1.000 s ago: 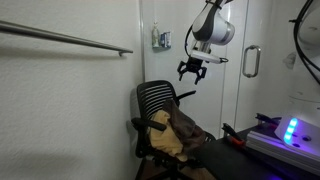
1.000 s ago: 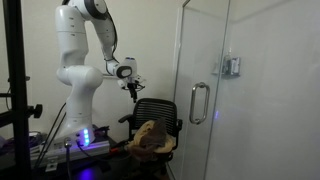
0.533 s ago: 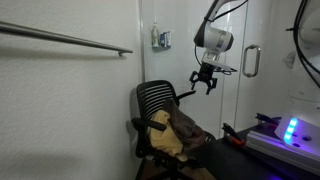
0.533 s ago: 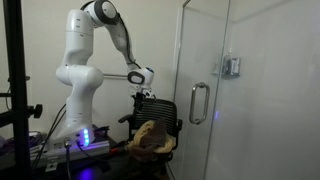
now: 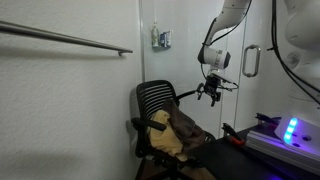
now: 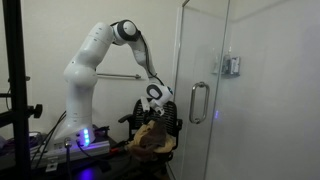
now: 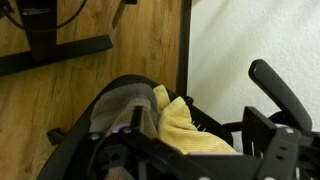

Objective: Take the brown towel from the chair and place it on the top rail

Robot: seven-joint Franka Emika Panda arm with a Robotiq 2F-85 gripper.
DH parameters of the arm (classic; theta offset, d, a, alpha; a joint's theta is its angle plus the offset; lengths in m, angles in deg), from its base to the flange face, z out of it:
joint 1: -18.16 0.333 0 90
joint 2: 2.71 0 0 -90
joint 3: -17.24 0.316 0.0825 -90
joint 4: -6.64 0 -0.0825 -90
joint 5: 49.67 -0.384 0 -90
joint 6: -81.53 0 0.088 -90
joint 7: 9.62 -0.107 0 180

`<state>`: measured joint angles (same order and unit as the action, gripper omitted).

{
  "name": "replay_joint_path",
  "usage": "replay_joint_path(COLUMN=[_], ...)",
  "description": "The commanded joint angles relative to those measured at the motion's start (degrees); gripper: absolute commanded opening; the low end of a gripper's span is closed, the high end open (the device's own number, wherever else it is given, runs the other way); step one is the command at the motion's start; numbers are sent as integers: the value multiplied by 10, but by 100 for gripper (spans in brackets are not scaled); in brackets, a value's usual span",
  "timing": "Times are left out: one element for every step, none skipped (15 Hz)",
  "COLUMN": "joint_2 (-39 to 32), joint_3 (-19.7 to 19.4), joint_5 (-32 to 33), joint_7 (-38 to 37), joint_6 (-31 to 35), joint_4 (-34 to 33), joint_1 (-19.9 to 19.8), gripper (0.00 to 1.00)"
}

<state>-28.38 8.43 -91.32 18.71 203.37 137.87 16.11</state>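
Observation:
The raised middle of the brown towel (image 5: 182, 122) (image 7: 142, 110), beside the yellow cloth on the chair, is the next place for my gripper to go down and close.
A brown towel (image 5: 187, 127) lies crumpled on the seat of a black mesh office chair (image 5: 156, 100), with a yellow cloth (image 5: 160, 137) beside it. In both exterior views my gripper (image 5: 210, 93) hangs open and empty just above the chair (image 6: 163, 110) and the towels (image 6: 150, 137). In the wrist view the brown towel (image 7: 118, 106) and the yellow cloth (image 7: 192, 127) lie on the chair below my gripper (image 7: 190, 165), whose dark fingers (image 7: 272, 148) stand wide apart. The metal rail (image 5: 70, 38) runs along the wall at upper left.
A glass door (image 6: 240, 90) with a metal handle (image 6: 198, 103) stands close to the chair. The glass door is behind the arm. A device with a blue light (image 5: 290, 130) sits on the dark platform beside the chair. The floor is wood (image 7: 110, 25).
The arm has stretched out and down. My gripper has moved from higher up by the wall to just above the chair and towels, still open.

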Motion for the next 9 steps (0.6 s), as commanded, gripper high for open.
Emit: replay_joint_path(joint_2=[-3,-1,3,5,1,-14,-38,-54,-76], joint_3=[36,39,42,44,43,51,64,77,95], joint_5=[14,13,13,12,8,13,26,40,57], joint_7=[-9,-9,-9,-10,-41,-64,-93,-120,-146], joint_6=[8,8,8,8,46,65,94,123,148], joint_4=[-2,2,6,6,6,-7,-27,-38,-56], joint_1=[-38,-39,-37,-36,-25,-15,4,20,36], gripper=[100,100,100,100,100,100,100,100,100])
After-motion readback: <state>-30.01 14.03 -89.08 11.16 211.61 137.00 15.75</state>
